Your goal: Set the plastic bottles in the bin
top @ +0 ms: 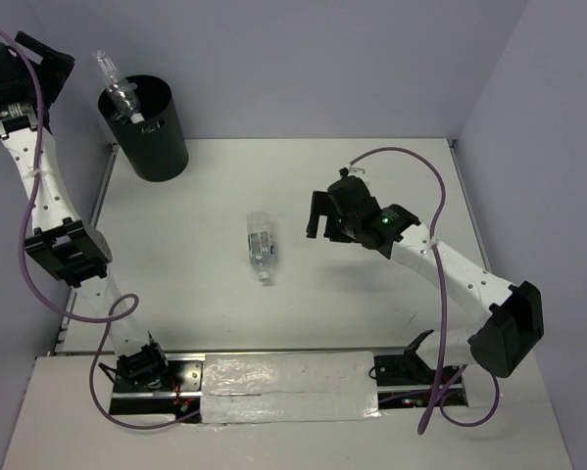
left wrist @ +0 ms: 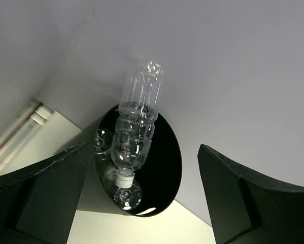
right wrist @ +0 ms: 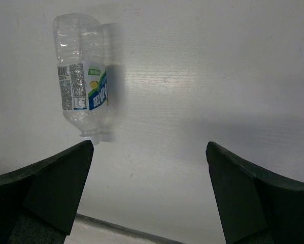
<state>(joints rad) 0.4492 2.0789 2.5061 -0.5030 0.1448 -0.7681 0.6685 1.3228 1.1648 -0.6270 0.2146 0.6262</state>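
The clear bottle leans over the bin's rim with its base sticking out. Next, my left gripper takes the bottle's middle [left wrist: 134,126] and straightens it into the bin.
A clear plastic bottle [top: 117,83] hangs cap-down in the mouth of the black bin [top: 148,137] at the table's far left corner, touched by neither gripper. From the left wrist view, this bottle [left wrist: 136,127] points into the bin [left wrist: 168,168], where another clear bottle [left wrist: 126,195] lies at the bottom. My left gripper [left wrist: 141,150] [top: 40,61] is open, raised high above the bin. A bottle with a bluish label [top: 261,247] lies on the table's middle. My right gripper [top: 322,220] hovers open just right of it; the labelled bottle [right wrist: 83,81] lies ahead-left of my right gripper [right wrist: 147,147].
The white table [top: 391,166] is walled at the back and both sides. A silver taped strip [top: 283,382] runs along its near edge between the arm bases. Purple cables [top: 411,157] loop off both arms.
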